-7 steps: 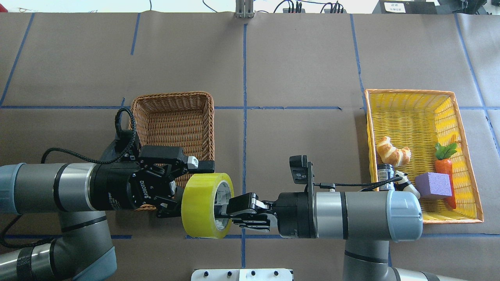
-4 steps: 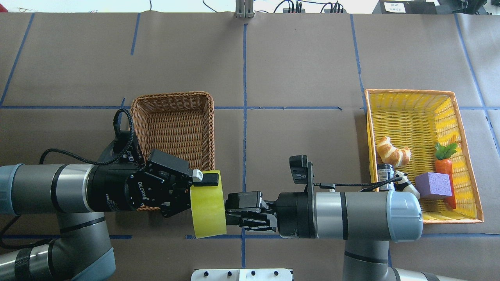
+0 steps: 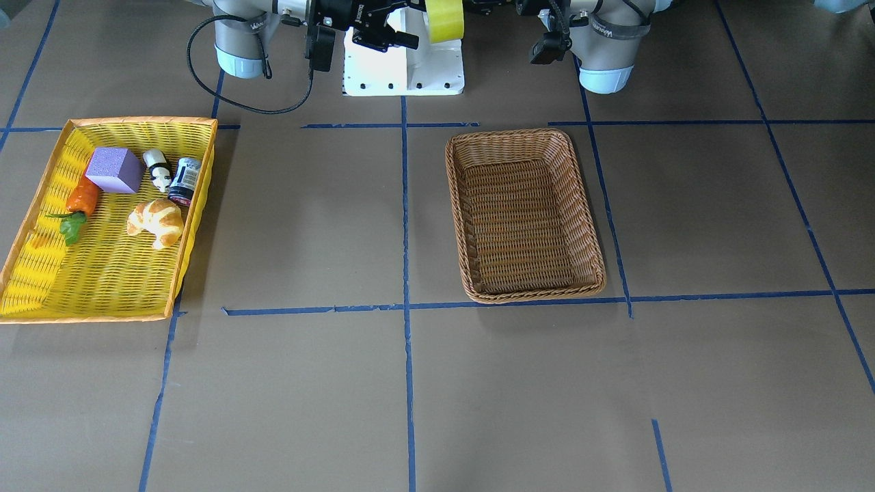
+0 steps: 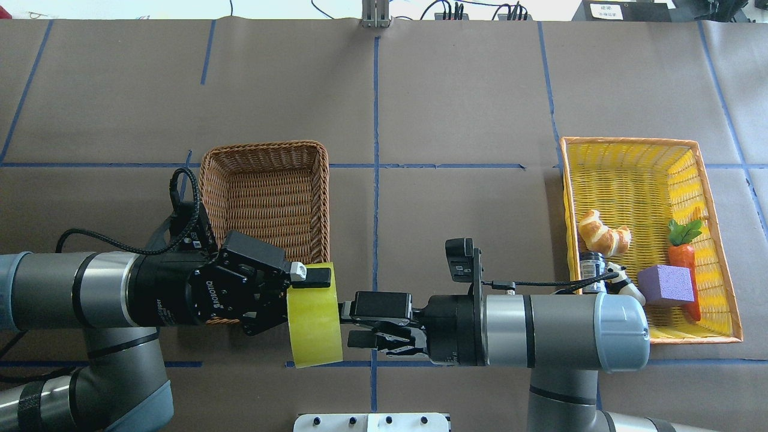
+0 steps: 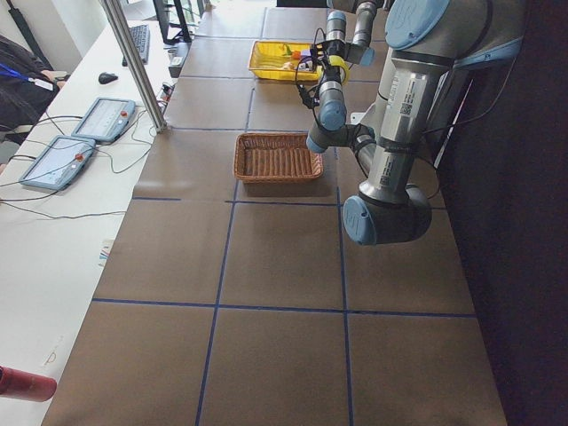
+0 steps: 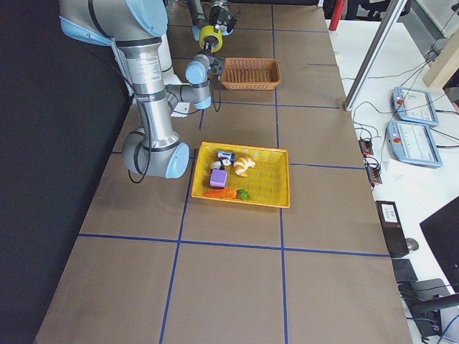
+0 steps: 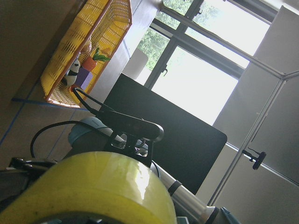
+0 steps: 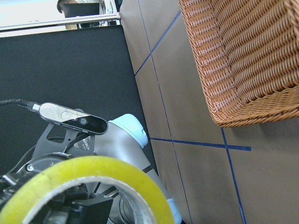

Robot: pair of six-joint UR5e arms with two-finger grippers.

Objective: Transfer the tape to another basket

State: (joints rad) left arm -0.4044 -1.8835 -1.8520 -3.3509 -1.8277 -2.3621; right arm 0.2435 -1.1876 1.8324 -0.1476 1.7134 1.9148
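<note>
Next, my left gripper lets go of the yellow tape on the middle of the brown wicker basket's woven bottom (image 3: 523, 219).
The yellow tape (image 4: 315, 315) hangs edge-on in the air over the table's near edge, just in front of the brown wicker basket (image 4: 264, 146). My left gripper (image 4: 302, 300) is shut on the tape, with one finger over the roll's top edge. My right gripper (image 4: 360, 324) is open, with one fingertip still at the right side of the roll. In the front view the tape (image 3: 444, 19) sits at the top between both arms, and the basket (image 3: 509, 133) is empty. The tape fills the bottom of the left wrist view (image 7: 93, 186) and the right wrist view (image 8: 79, 186).
A yellow tray-basket (image 4: 630, 141) with an orange rim lies at the right. It holds a croissant (image 4: 603, 234), a carrot (image 4: 683, 255), a purple block (image 4: 665, 285), a small can and a panda figure. Blue tape lines cross the brown table cover.
My left gripper closed on the tape and turned it edge-on, shifting slightly left. My right gripper let go of the roll and stayed in place.
</note>
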